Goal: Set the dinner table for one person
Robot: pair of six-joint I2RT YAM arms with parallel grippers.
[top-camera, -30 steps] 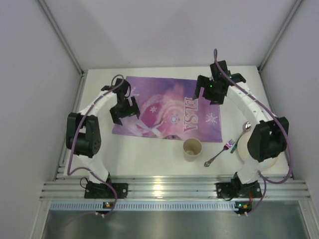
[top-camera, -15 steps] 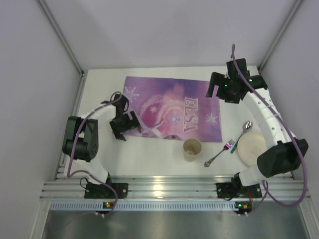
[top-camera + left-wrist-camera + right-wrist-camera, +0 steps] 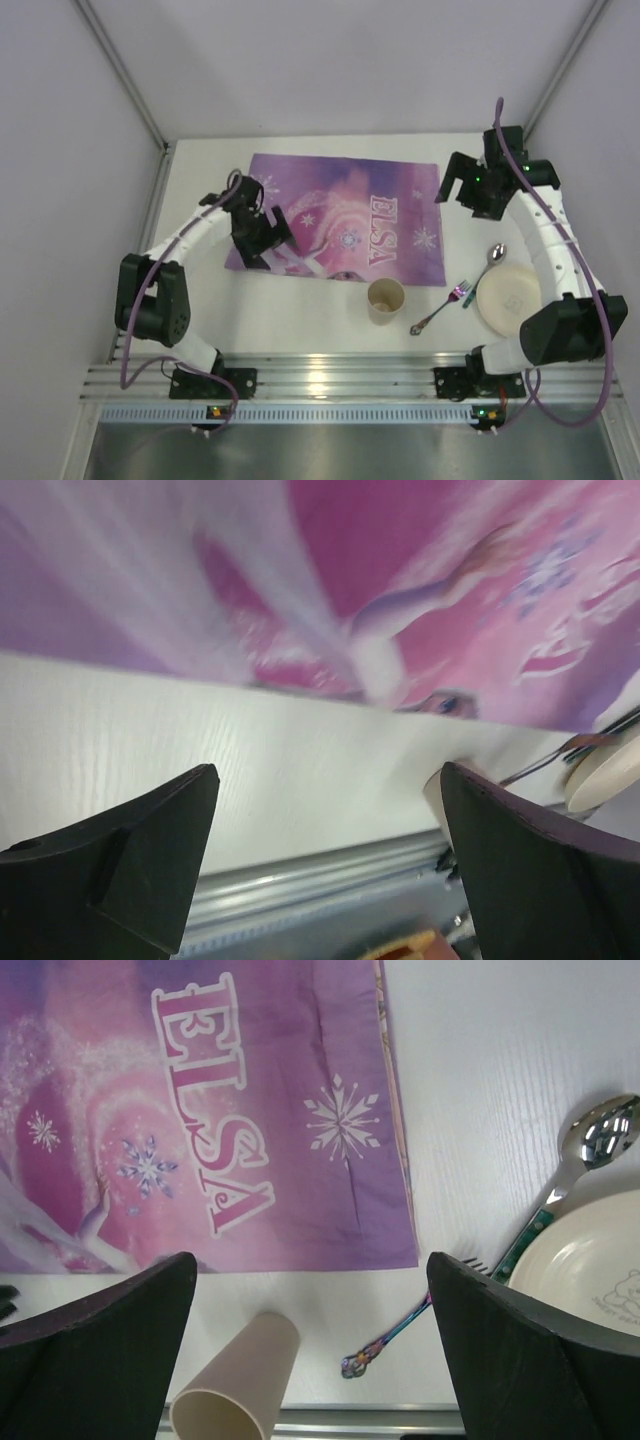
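Observation:
I will next move my right gripper to the beige cup and close it on the cup's rim (image 3: 404,293) (image 3: 259,1426), on the side toward the fork.
The white dinner table (image 3: 300,312) carries a purple "ELSA" placemat (image 3: 340,215) at its middle. A beige cup (image 3: 386,299) stands upright just in front of the placemat. A fork with an iridescent handle (image 3: 440,308), a spoon (image 3: 492,258) and a cream plate (image 3: 508,298) lie at the right. My left gripper (image 3: 265,237) is open and empty over the placemat's near left corner. My right gripper (image 3: 468,190) is open and empty above bare table, just right of the placemat. The right wrist view shows the cup (image 3: 240,1380), the fork (image 3: 400,1335), the spoon (image 3: 590,1145) and the plate (image 3: 590,1260).
A ribbed aluminium rail (image 3: 340,380) runs along the table's near edge, and grey walls close in the left, right and back. The left wrist view shows the placemat's near edge (image 3: 400,580), bare table (image 3: 250,770) and the rail (image 3: 300,880).
My right gripper has moved right, off the placemat's right end to the table beyond it. My left gripper has turned and shifted slightly back and right. The placemat and tableware have not moved.

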